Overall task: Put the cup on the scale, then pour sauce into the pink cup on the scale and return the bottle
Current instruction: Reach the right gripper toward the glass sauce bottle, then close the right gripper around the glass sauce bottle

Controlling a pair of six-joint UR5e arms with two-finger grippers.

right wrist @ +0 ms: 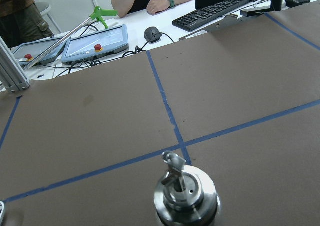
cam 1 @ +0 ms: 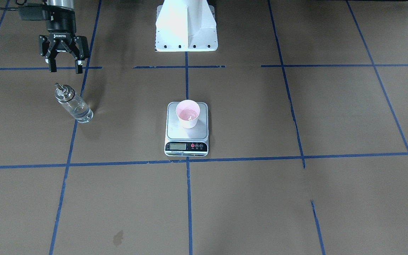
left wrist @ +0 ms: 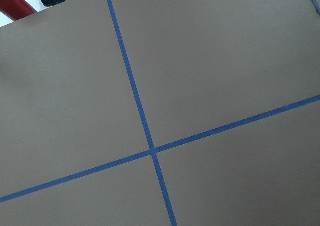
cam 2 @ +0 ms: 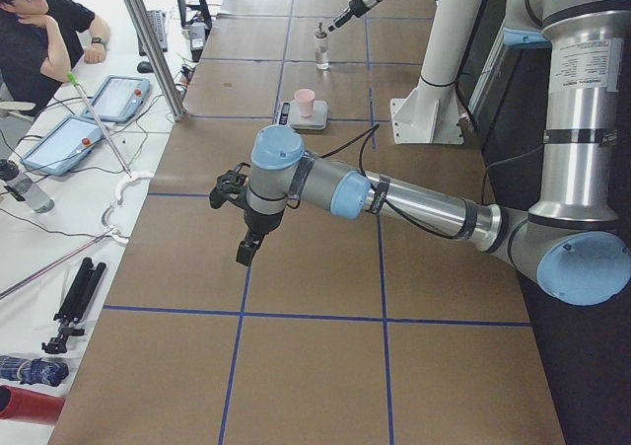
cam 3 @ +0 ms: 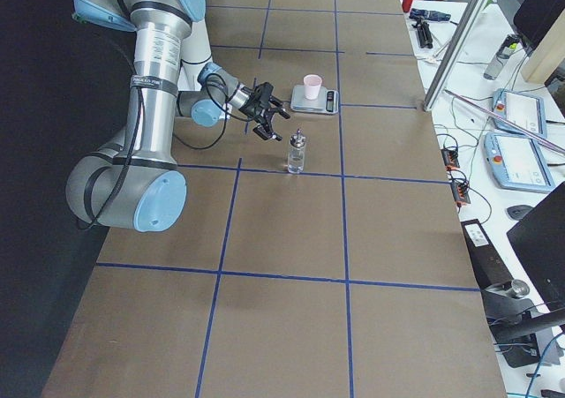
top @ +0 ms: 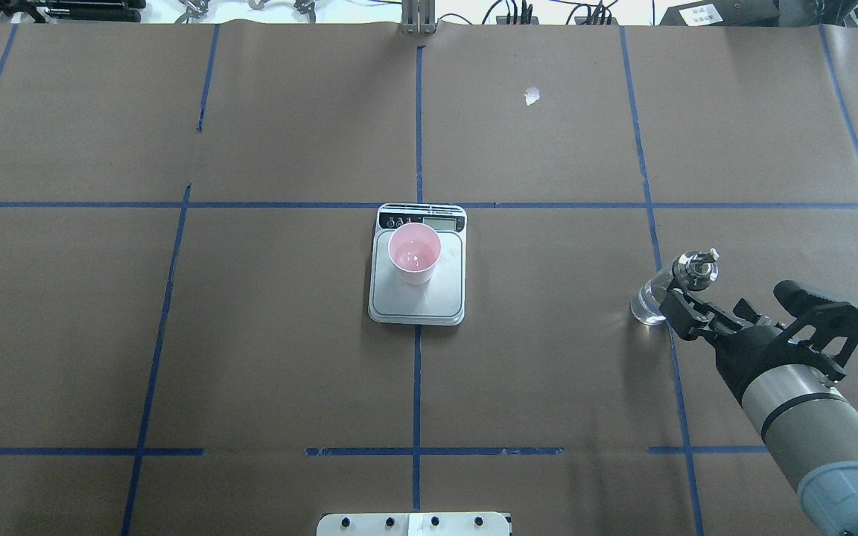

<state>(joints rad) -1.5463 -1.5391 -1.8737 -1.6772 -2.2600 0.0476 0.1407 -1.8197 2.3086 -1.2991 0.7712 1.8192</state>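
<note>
The robot's right gripper will go to the glass bottle next and grasp the bottle's clear body [cam 1: 76, 106], below its silver cap.
The pink cup [cam 1: 188, 113] stands upright on the silver platform of the scale [cam 1: 175, 131] at the table's middle, and a little liquid glints in it. The glass bottle [cam 1: 73, 104] stands upright on the table at my right side, capped, with clear sauce [cam 1: 82, 114] in its lower part. My right gripper [cam 1: 66, 69] is open and empty, just behind the bottle's cap on the robot's side, apart from it. The right wrist view looks down on the bottle's silver cap [right wrist: 185, 196]. My left gripper [cam 2: 246, 251] hangs open over bare table, far from the scale.
The white robot base [cam 1: 186, 28] stands behind the scale. Blue tape lines cross the brown paper. A dark stain [cam 1: 118, 238] marks the far side. An operator [cam 2: 39, 31] sits beyond the table edge with tablets.
</note>
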